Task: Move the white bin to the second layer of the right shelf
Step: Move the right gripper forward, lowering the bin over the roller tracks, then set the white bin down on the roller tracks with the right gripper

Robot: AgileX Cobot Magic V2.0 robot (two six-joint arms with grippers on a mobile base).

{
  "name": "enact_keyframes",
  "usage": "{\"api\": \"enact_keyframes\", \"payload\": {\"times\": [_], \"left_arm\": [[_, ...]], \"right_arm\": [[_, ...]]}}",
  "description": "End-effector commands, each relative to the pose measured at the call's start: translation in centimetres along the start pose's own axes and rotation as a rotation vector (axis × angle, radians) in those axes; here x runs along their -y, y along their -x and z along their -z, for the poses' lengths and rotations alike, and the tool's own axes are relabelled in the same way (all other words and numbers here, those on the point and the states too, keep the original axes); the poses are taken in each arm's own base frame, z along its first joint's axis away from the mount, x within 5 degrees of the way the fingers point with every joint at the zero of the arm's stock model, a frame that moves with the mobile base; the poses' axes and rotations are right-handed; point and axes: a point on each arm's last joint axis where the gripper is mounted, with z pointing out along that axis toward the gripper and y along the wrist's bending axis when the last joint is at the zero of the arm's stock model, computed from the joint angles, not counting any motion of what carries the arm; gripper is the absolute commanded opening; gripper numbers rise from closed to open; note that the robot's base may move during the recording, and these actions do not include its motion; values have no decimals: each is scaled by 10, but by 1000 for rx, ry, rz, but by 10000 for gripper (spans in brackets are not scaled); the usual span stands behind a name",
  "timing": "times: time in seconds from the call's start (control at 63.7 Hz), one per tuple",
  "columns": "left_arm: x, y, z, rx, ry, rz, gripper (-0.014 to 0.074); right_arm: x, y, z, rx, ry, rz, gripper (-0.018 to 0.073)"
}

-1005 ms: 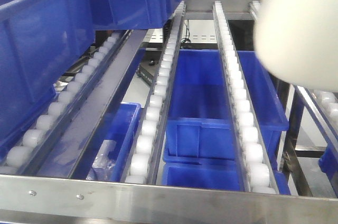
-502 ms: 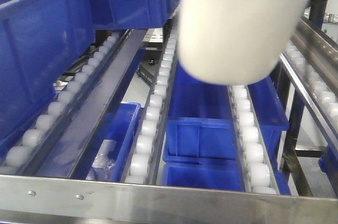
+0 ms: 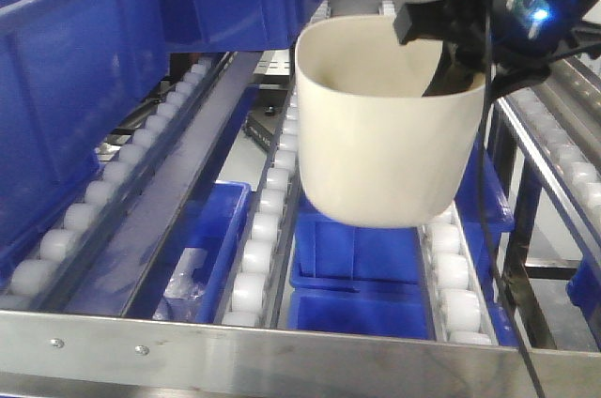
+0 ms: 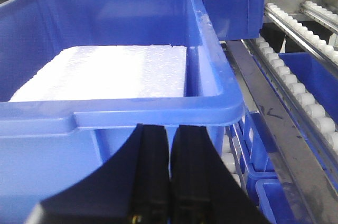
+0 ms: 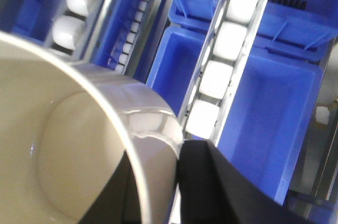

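The robot's right gripper needs to release the white bin across the middle roller rails (image 3: 356, 233), just behind the riveted front bar.
The white bin (image 3: 385, 145) hangs upright over the two middle roller rails (image 3: 266, 215) of the steel shelf layer, behind its riveted front bar (image 3: 235, 346). I cannot tell whether its base touches the rollers. My right gripper (image 3: 449, 58) is shut on the bin's right rear wall, one finger inside and one outside. The right wrist view shows the bin's rim (image 5: 153, 123) pinched in that gripper (image 5: 158, 168). My left gripper (image 4: 170, 129) is shut and empty, just in front of a blue crate (image 4: 132, 110).
Blue crates (image 3: 84, 69) sit on the rails at left and on the level above. More blue crates (image 3: 366, 257) lie below the rails. The crate by my left gripper holds a white foam slab (image 4: 105, 71). Another roller rail (image 3: 573, 163) runs at right.
The white bin came from the upper right, moving left and down over the middle rails. The right gripper and arm are now in plain view behind it.
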Motion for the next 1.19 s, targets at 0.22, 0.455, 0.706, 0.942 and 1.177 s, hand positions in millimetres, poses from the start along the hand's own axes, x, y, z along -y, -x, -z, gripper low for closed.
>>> {"api": "enact_keyframes", "payload": {"times": [0.22,0.455,0.706,0.942,1.177], "left_arm": [[0,-4,0,63,4,9,85],[0,-4,0,63,4,9,85],[0,-4,0,63,4,9,85],[0,-4,0,63,4,9,85],[0,-4,0,63,4,9,85]], "right_arm": [[-7,21,4,140,30,5,55],[-7,24,5,167,35,5,55],[-12,35,7,181,43,11,55],[-16,33,-3,118,42,19,55],[-15,31,-10,96,37,19,55]]}}
